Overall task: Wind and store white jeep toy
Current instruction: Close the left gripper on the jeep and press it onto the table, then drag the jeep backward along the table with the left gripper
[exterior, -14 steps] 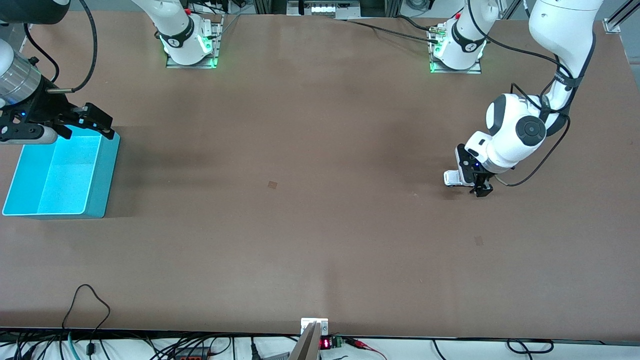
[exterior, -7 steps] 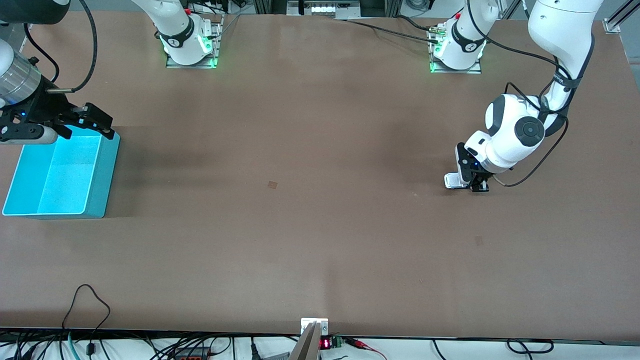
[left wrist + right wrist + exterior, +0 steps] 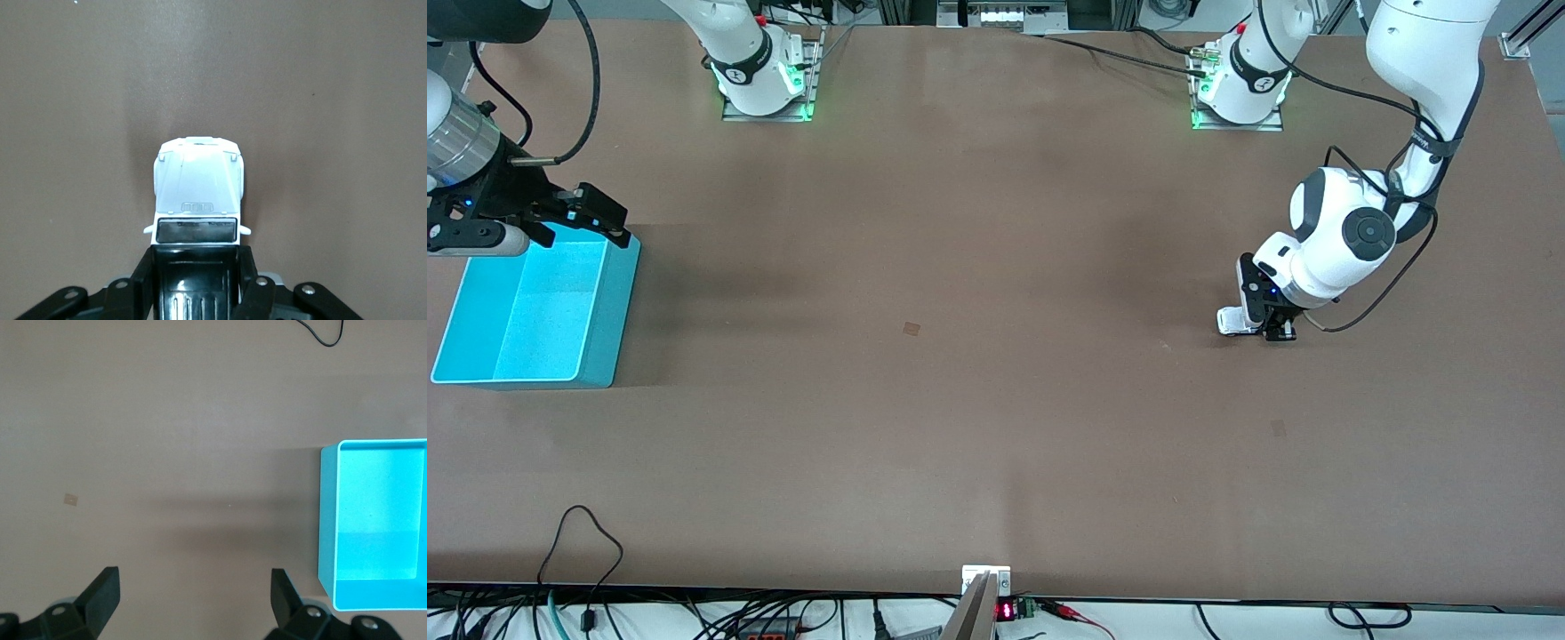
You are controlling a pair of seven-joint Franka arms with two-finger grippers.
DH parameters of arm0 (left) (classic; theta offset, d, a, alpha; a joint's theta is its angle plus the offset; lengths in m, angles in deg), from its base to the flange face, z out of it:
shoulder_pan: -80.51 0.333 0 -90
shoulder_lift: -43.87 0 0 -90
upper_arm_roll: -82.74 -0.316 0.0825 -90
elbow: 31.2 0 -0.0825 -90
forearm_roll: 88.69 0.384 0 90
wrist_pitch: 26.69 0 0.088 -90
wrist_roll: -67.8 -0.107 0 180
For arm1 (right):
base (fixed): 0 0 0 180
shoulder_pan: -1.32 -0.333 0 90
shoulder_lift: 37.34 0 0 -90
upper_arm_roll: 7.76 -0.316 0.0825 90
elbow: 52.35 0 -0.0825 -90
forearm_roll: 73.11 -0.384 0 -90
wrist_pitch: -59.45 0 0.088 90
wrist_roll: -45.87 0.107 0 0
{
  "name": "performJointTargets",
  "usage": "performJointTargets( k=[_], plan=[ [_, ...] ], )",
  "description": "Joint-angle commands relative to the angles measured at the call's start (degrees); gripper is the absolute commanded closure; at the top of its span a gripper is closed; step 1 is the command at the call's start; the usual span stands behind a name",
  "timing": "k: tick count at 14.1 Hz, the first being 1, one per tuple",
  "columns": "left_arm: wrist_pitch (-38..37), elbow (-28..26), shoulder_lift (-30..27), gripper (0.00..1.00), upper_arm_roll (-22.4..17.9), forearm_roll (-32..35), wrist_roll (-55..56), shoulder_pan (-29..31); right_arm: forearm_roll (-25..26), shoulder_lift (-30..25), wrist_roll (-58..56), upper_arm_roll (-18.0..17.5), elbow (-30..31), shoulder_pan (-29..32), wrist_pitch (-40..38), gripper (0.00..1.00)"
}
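Next, my left gripper should drag the white jeep toy backward along the brown table [image 3: 1319, 321]; it's too early to let go of it here.
The white jeep toy [image 3: 1231, 321] stands on the brown table toward the left arm's end, its wheels on the surface. My left gripper [image 3: 1274, 330] is down at its rear half and shut on it. In the left wrist view the white hood [image 3: 197, 183] and windscreen stick out ahead of the left gripper [image 3: 197, 267], and the black fingers [image 3: 143, 275] press both sides of the black roof. My right gripper [image 3: 598, 216] waits open and empty over the corner of the blue bin [image 3: 619, 313]; the right wrist view shows that gripper [image 3: 194, 595] and the bin's wall [image 3: 326, 520].
The blue bin stands empty toward the right arm's end of the table. A small square mark [image 3: 911, 328] lies near the table's middle, and another [image 3: 1278, 428] lies nearer the front camera than the jeep. A black cable loop [image 3: 588, 532] lies by the front edge.
The left gripper's fingers have closed on the jeep's rear and the hand has settled slightly down. The right arm has not moved.
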Motion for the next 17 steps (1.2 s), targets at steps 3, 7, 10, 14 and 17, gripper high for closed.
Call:
performJointTargets(
  k=[3,7,10,14,17],
  plan=[
    [-0.9,0.7,4.2,0.88,-0.7,0.7,-5.1,5.6,-0.4,0.3,0.2,-0.5,-1.0,0.5,-0.7,0.0],
    [-0.8,4.0,6.6,0.88,-0.7,0.7,-13.8,11.3,-0.4,0.3,0.2,-0.5,-1.0,0.5,-0.6,0.0],
    [-0.8,4.6,7.0,0.88,-0.8,0.7,-17.9,15.8,-0.4,0.4,0.2,-0.5,-1.0,0.5,-0.6,0.0],
    [-0.8,5.7,7.4,0.88,-0.9,0.8,-21.9,18.8,-0.4,0.4,0.3,-0.5,-1.0,0.4,-0.6,0.0],
    [-0.8,5.8,7.4,0.86,-0.9,0.8,-22.0,19.4,-0.4,0.4,0.3,-0.5,-1.0,0.5,-0.5,0.0]
  ],
)
